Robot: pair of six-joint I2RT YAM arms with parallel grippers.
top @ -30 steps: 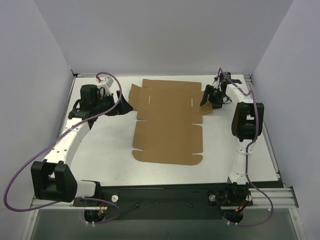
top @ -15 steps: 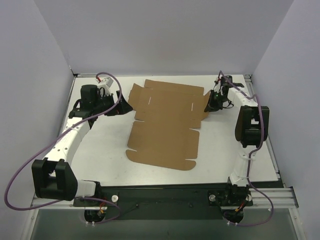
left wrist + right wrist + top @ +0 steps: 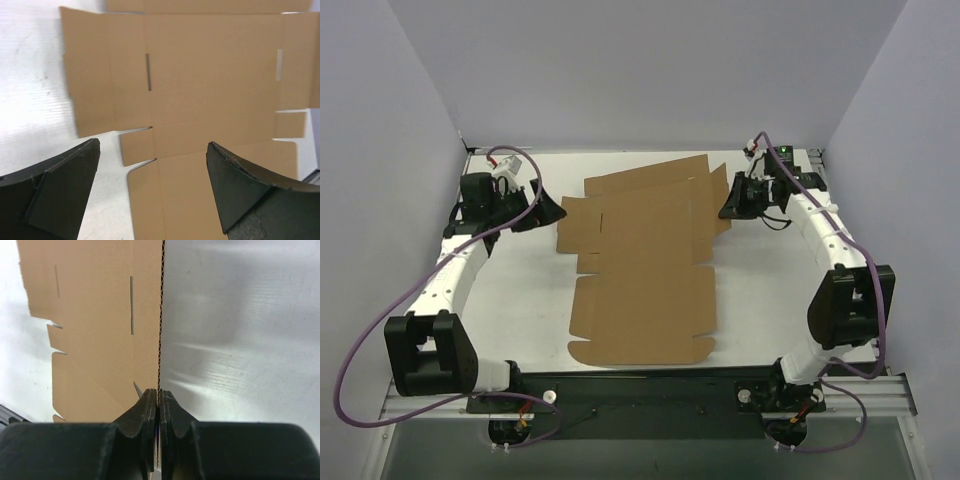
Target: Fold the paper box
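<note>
Next, my left gripper grabs the side flap's outer edge (image 3: 559, 233) (image 3: 73, 104) on the paper box, opposite the edge that my right gripper holds.
The paper box (image 3: 640, 260) is a flat brown die-cut sheet lying on the white table, its far right corner raised off the surface. My right gripper (image 3: 728, 205) is shut on that right edge. In the right wrist view the cardboard (image 3: 100, 315) runs edge-on into the closed gripper (image 3: 159, 391). My left gripper (image 3: 552, 212) hangs open just beyond the sheet's left flap, touching nothing. In the left wrist view the left gripper (image 3: 153, 143) stands wide apart over the sheet (image 3: 210, 75) and its slits.
Grey walls (image 3: 410, 150) close in the white table (image 3: 520, 300) on the left, back and right. A black rail (image 3: 640, 385) with the arm bases runs along the near edge. Purple cables (image 3: 380, 320) loop beside both arms.
The right gripper has shut on the sheet's right edge and lifted it. The sheet has slid left and toward the near edge, turning slightly. The left gripper has drawn back to the left.
</note>
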